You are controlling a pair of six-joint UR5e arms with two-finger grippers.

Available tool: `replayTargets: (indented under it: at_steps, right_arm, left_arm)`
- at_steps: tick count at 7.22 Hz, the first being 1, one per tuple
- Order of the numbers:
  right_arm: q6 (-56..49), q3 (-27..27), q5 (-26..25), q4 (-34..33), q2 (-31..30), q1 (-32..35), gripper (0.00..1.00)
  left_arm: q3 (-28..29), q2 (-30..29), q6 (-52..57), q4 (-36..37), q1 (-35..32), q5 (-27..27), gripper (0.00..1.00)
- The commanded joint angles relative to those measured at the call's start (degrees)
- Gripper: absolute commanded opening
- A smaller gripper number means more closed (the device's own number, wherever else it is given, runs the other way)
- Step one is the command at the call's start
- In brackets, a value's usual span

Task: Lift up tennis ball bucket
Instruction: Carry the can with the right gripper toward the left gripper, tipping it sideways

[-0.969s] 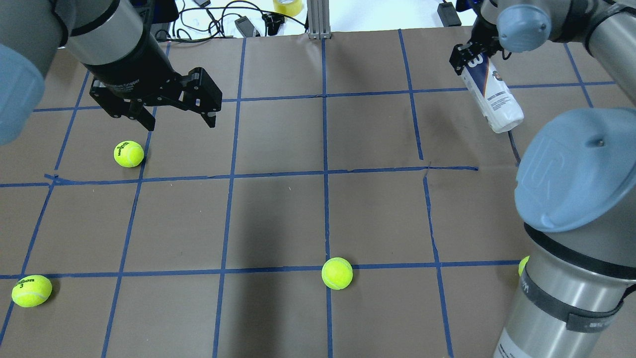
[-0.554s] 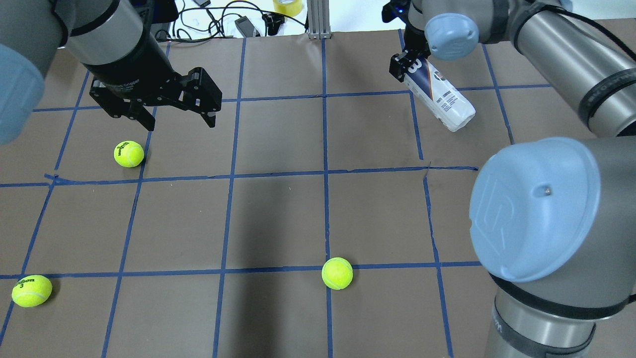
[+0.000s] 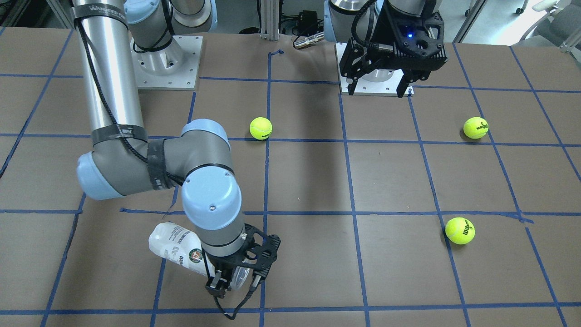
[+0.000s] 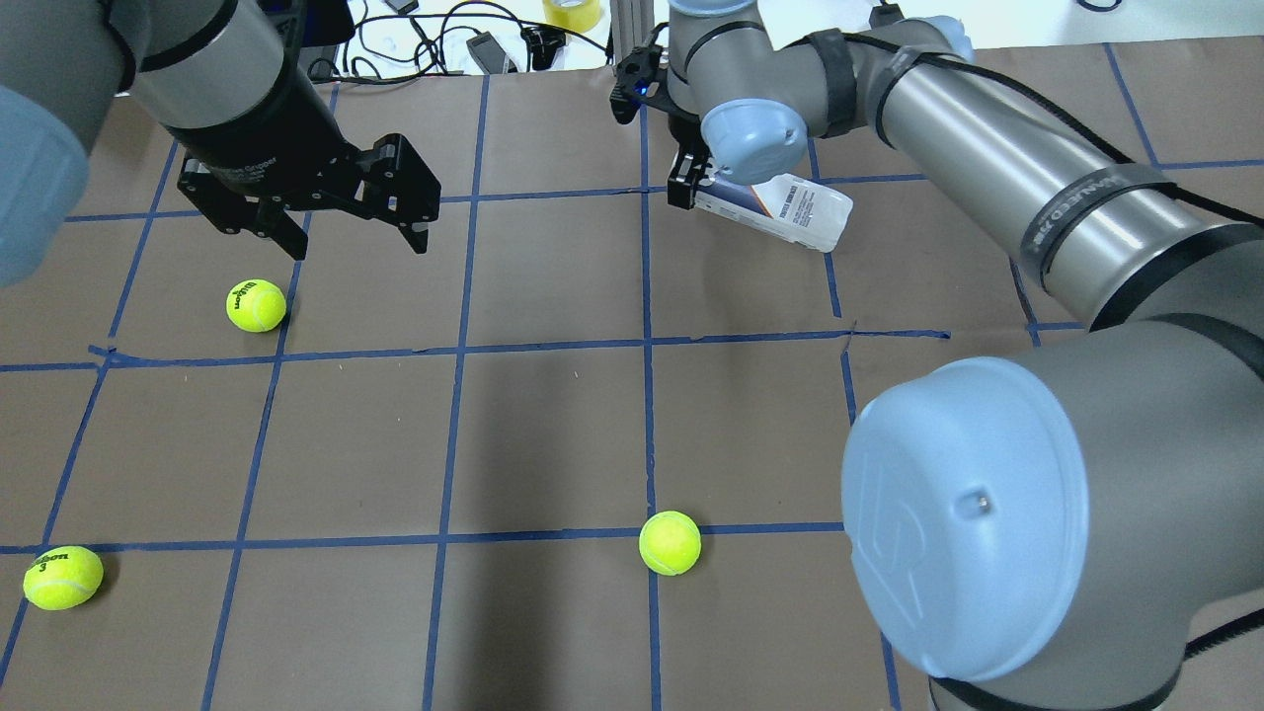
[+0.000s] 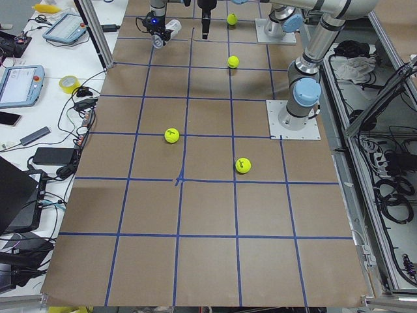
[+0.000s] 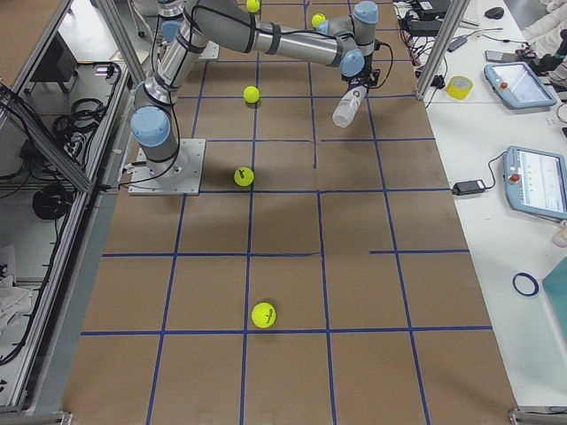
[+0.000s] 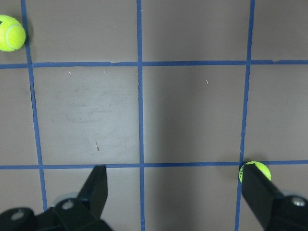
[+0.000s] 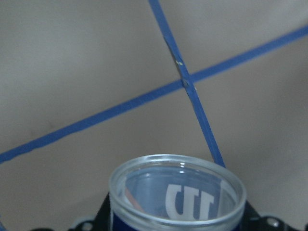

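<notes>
Next, I release the tennis ball bucket with my right gripper on the blue tape crossing (image 3: 278,218) beside the arm's grey wrist.
The tennis ball bucket (image 4: 790,209) is a clear can with a white and navy label. My right gripper (image 4: 688,186) is shut on its open end and holds it tilted, almost level, above the far middle of the table. It also shows in the front-facing view (image 3: 174,247) and the exterior right view (image 6: 347,104). Its rim (image 8: 177,192) fills the bottom of the right wrist view and the can looks empty. My left gripper (image 4: 355,245) is open and empty, high over the far left, above a tennis ball (image 4: 256,305).
Two more tennis balls lie at the near left (image 4: 62,577) and near middle (image 4: 670,542). My right arm's elbow (image 4: 968,504) blocks the near right of the overhead view. A metal post (image 4: 632,39), cables and a tape roll (image 4: 573,12) sit past the far edge.
My right arm has swung from the far right toward the far middle with the can, which has tipped closer to level. The left arm and the balls have not moved.
</notes>
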Motion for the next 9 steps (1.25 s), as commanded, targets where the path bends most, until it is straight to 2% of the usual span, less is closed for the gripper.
replayTargets:
  at_steps: [1,3,5,9]
  right_arm:
    - [-8.26,3.53,-0.09,-2.60,-0.20,4.46,0.00]
    - [-13.97,5.65,-2.98,-5.58,-0.03,7.46,0.00]
    - [-15.05,6.01,-5.69,-4.89,-0.73,11.49,0.00]
    - [-12.34,8.99,-5.10,-6.29,-0.65,14.06,0.00]
  left_arm:
    - [0.00,0.00,0.08,0.03,0.00,0.06,1.00]
    - [0.00,0.00,0.17,0.03,0.00,-0.03,1.00]
    - [0.00,0.00,0.26,0.03,0.00,-0.03,1.00]
    - [-0.09,-0.09,0.26,0.03,0.09,-0.11,1.00]
